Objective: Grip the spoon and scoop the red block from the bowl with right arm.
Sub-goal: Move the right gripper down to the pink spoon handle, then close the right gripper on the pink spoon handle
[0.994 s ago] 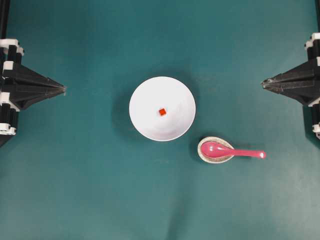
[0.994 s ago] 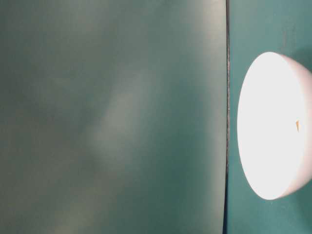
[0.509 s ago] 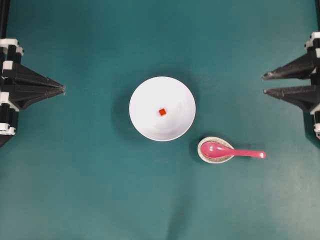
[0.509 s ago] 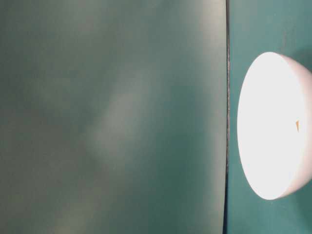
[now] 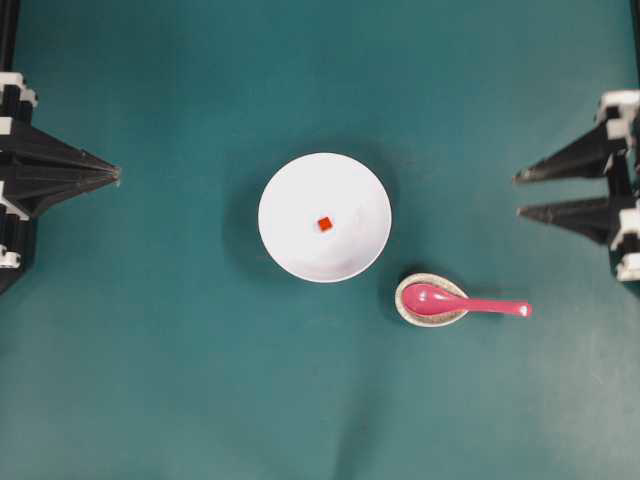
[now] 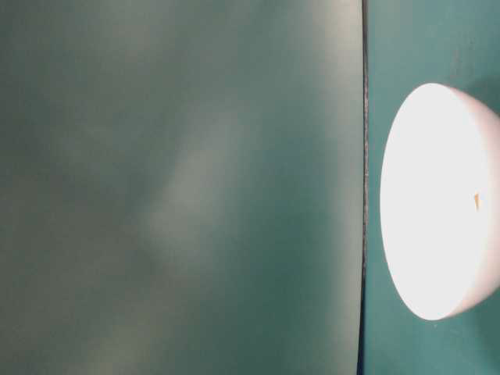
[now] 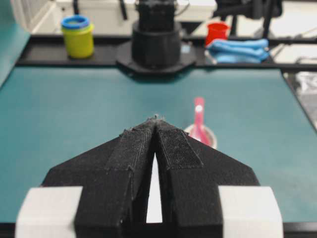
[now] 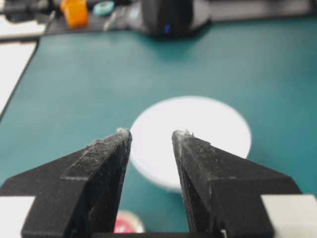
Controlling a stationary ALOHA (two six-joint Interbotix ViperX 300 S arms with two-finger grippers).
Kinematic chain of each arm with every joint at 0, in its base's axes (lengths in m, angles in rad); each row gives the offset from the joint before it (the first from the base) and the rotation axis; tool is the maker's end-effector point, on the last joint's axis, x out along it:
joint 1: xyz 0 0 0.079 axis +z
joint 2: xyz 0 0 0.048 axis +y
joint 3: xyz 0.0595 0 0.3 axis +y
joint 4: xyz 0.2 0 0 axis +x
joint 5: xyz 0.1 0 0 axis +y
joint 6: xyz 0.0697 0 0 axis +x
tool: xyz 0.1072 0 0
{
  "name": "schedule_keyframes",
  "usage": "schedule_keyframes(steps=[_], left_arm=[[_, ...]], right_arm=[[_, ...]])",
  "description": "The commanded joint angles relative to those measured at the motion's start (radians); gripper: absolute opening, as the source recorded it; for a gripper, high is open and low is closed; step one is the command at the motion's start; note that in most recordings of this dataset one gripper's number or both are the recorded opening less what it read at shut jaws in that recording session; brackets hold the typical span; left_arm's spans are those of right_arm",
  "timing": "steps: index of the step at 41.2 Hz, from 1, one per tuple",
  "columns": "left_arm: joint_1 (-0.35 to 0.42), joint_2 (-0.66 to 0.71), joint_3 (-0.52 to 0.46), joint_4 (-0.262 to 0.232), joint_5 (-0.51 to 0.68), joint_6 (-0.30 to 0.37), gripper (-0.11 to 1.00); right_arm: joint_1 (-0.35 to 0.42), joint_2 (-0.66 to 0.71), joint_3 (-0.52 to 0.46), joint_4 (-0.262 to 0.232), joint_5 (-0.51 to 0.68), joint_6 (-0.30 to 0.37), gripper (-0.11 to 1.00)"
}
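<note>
The robot's right gripper will next move to the pink spoon and close on its handle [image 5: 506, 306] close to the end of the handle, away from the speckled bowl.
The white bowl [image 5: 324, 217] sits mid-table with the tiny red block [image 5: 324, 224] inside it. Down to its right, the pink spoon [image 5: 465, 303] rests its scoop in a small speckled dish [image 5: 408, 312], handle pointing right. My right gripper [image 5: 517, 194] hovers open and empty at the right edge, above the spoon's handle end in the overhead view. In the right wrist view the right gripper [image 8: 151, 133] frames the bowl [image 8: 190, 136]. At the far left, my left gripper [image 5: 118, 173] is shut and holds nothing. The spoon [image 7: 199, 121] shows past the left gripper [image 7: 156, 118] in the left wrist view.
Green mat covers the table. The table-level view shows only the bowl [image 6: 437, 201] on its side and blurred green. Beyond the table's edge sit a yellow cup [image 7: 78, 36], a red cup [image 7: 218, 31], blue cloth [image 7: 238, 49] and an orange item [image 8: 75, 12].
My right gripper went from shut to open a second ago and has since shifted slightly left. The left gripper drew back a little toward the left edge. Bowl, block and spoon are unmoved.
</note>
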Motion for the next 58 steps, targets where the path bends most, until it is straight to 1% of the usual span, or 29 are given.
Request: schedule_keyframes(steps=[1,7,10,18,21,23,25,26,28,29,31,33,40,44,47,51,58], left_arm=[[0.000,0.000,-0.031,0.002,-0.005,-0.002,0.00],[0.002,0.000,-0.031,0.002,-0.005,-0.005,0.00],[0.000,0.000,-0.031,0.002,-0.002,-0.005,0.00],[0.000,0.000,-0.031,0.002,0.002,-0.006,0.00],[0.000,0.000,-0.031,0.002,0.002,-0.006,0.00],[0.000,0.000,-0.031,0.002,0.002,-0.006,0.00],[0.000,0.000,-0.031,0.002,0.002,-0.006,0.00],[0.000,0.000,-0.031,0.002,0.002,-0.006,0.00],[0.002,0.000,-0.031,0.002,0.002,-0.006,0.00],[0.002,0.000,-0.031,0.002,0.002,-0.006,0.00],[0.000,0.000,-0.031,0.002,0.002,-0.006,0.00],[0.000,0.000,-0.031,0.000,0.003,-0.006,0.00],[0.000,0.003,-0.031,0.002,0.011,-0.006,0.00],[0.000,0.003,-0.031,0.002,0.011,-0.008,0.00],[0.002,0.005,-0.029,0.002,0.011,-0.008,0.00],[0.000,0.005,-0.029,0.002,0.011,-0.008,0.00],[0.000,0.003,-0.031,0.002,0.011,-0.008,0.00]], right_arm=[[0.031,0.020,0.032,0.052,-0.052,-0.002,0.47],[0.106,0.074,0.117,0.153,-0.172,-0.003,0.47],[0.143,0.110,0.146,0.195,-0.219,-0.002,0.47],[0.244,0.245,0.179,0.273,-0.347,-0.003,0.47],[0.279,0.305,0.187,0.308,-0.393,-0.003,0.47],[0.307,0.350,0.193,0.341,-0.422,-0.003,0.47],[0.336,0.393,0.199,0.380,-0.454,-0.003,0.47],[0.354,0.417,0.202,0.411,-0.476,-0.003,0.47],[0.382,0.448,0.206,0.457,-0.505,-0.003,0.47],[0.403,0.469,0.207,0.489,-0.525,-0.003,0.47],[0.433,0.495,0.207,0.528,-0.554,-0.003,0.47],[0.479,0.529,0.206,0.574,-0.592,-0.003,0.47],[0.581,0.589,0.198,0.686,-0.670,-0.003,0.47],[0.624,0.612,0.196,0.730,-0.681,-0.003,0.47],[0.643,0.627,0.196,0.755,-0.684,-0.003,0.47],[0.657,0.649,0.196,0.769,-0.684,-0.003,0.47],[0.660,0.678,0.186,0.769,-0.683,-0.003,0.47]])
